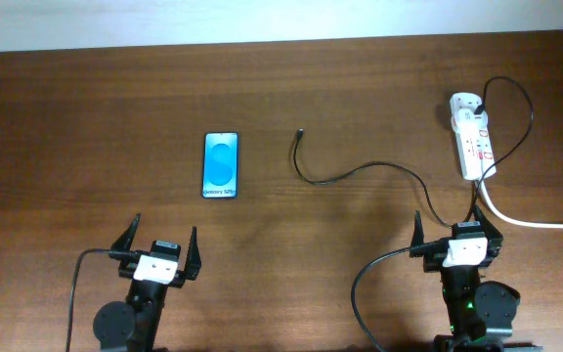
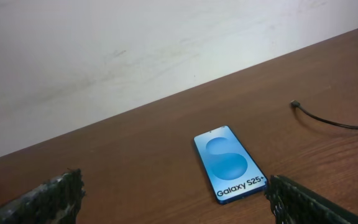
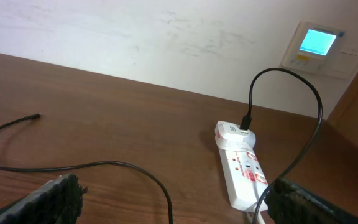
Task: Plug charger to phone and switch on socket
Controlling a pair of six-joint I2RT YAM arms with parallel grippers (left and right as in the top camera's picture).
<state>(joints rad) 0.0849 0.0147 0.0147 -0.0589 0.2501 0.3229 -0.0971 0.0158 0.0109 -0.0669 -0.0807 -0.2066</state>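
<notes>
My left gripper is to go to the phone next and close on both long sides of its far half (image 1: 221, 151) (image 2: 219, 148), opposite the Galaxy lettering.
The phone (image 1: 220, 164) lies flat on the wooden table with its blue screen lit; it also shows in the left wrist view (image 2: 230, 163). The charger cable (image 1: 360, 172) curls from its free connector tip (image 1: 301, 131) to the socket (image 1: 473, 136), a white power strip at the far right with red switches. The right wrist view shows the socket (image 3: 241, 165), the cable (image 3: 104, 165) and the tip (image 3: 37, 116). My left gripper (image 1: 161, 242) is open and empty, in front of the phone. My right gripper (image 1: 459, 227) is open and empty, in front of the socket.
The socket's thick white cord (image 1: 536, 221) runs off to the right edge. A black robot cable (image 1: 365, 284) loops beside the right arm's base. A wall panel with a lit display (image 3: 316, 43) hangs behind the table.
</notes>
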